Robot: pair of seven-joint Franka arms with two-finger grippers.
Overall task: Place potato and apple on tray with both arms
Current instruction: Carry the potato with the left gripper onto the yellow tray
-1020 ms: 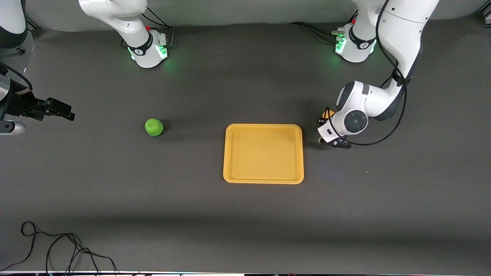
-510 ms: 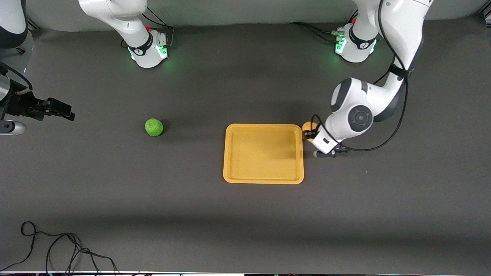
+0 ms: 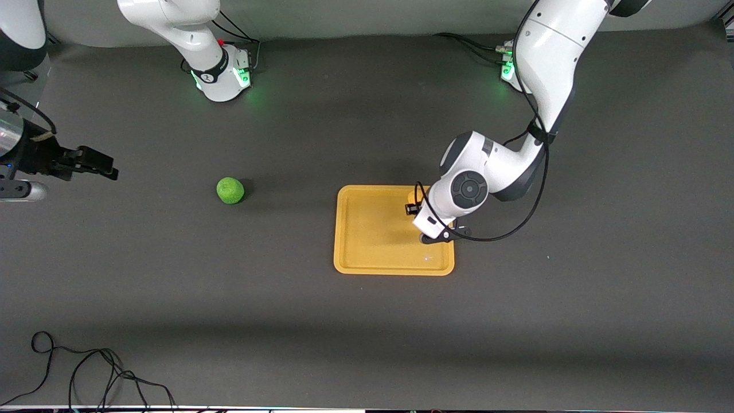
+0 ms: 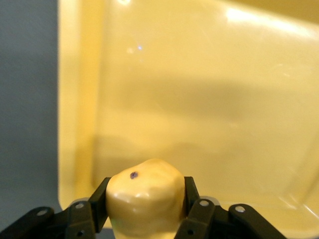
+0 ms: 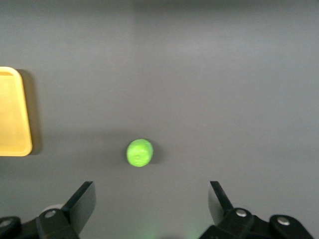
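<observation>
My left gripper is going to put the potato down on the tray's bottom (image 3: pixel 434 225) (image 4: pixel 117 117) beside the middle of the rim nearest the left arm.
The yellow-orange potato (image 3: pixel 412 196) is clamped in my left gripper (image 3: pixel 414 204), which hangs over the corner of the tray (image 3: pixel 373 241) nearest the left arm's base. In the left wrist view the potato (image 4: pixel 144 201) fills the gap between the black fingers (image 4: pixel 101 199), with the tray floor (image 4: pixel 209 99) just below. The green apple (image 3: pixel 230 190) lies on the table beside the tray, toward the right arm's end. My right gripper (image 3: pixel 106 167) is open and empty, out past the apple at that end. Its wrist view shows the apple (image 5: pixel 139 152) ahead of the spread fingers (image 5: pixel 83 199) and a tray corner (image 5: pixel 12 112).
The table is a dark grey mat (image 3: pixel 573 298). A loose black cable (image 3: pixel 86 373) lies at the edge nearest the camera, at the right arm's end. The two arm bases (image 3: pixel 221 71) stand along the farthest edge.
My left gripper has carried the potato from the table beside the tray to over the tray's inside. The right gripper and the apple have hardly moved.
</observation>
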